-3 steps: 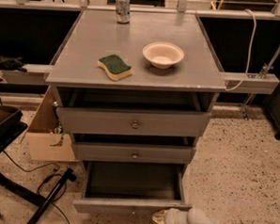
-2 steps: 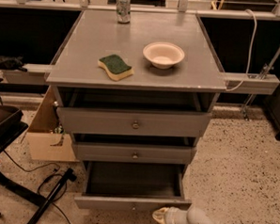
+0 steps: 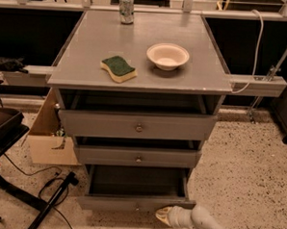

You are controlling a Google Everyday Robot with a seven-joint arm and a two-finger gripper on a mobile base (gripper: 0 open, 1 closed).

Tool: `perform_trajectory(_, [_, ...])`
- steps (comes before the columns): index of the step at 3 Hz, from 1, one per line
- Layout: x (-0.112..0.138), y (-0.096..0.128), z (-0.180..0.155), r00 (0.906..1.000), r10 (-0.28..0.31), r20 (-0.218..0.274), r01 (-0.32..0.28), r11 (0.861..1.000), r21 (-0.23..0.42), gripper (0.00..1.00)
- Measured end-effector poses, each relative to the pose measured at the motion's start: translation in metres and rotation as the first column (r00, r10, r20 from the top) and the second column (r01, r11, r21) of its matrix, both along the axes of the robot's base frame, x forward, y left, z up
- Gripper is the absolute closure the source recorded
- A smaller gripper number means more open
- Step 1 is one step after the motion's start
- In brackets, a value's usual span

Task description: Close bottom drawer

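Note:
My gripper is to let go of the bottom drawer once its front panel is pushed in close beneath the middle drawer (image 3: 138,185).
The bottom drawer (image 3: 135,202) is the lowest of three grey drawers and stands pulled out, its long empty tray (image 3: 135,181) open to view. Its low front panel runs along the bottom of the view with a small knob near the middle. My gripper (image 3: 161,215) comes in from the lower right on a white arm. Its tip sits at the drawer's front panel, right of the knob, touching or nearly touching it.
The middle drawer (image 3: 137,157) and top drawer (image 3: 138,126) stand slightly out. On the cabinet top are a green and yellow sponge (image 3: 118,68), a white bowl (image 3: 168,55) and a can (image 3: 126,1). A cardboard box (image 3: 48,142), cables and a black chair base lie at the left.
The bottom drawer's front has moved slightly back toward the cabinet and my gripper has followed it in.

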State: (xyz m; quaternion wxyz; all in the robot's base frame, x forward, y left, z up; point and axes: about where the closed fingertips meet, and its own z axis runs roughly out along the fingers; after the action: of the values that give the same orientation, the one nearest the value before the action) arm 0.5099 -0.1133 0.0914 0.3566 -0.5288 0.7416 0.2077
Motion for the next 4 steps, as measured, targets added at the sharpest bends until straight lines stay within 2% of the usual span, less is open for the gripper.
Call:
perform_trajectory(2, [0.038,-0.018,0.007,0.9987,-0.003,0.05,0.003,1.0,-0.006,1.0])
perform_trajectory(3, [0.063,-0.009,0.024,0.9957,0.036,0.085,-0.037,0.999,0.007,1.0])
perform_trajectory(4, [0.062,-0.01,0.024,0.9957,0.036,0.085,-0.037,0.999,0.007,1.0])
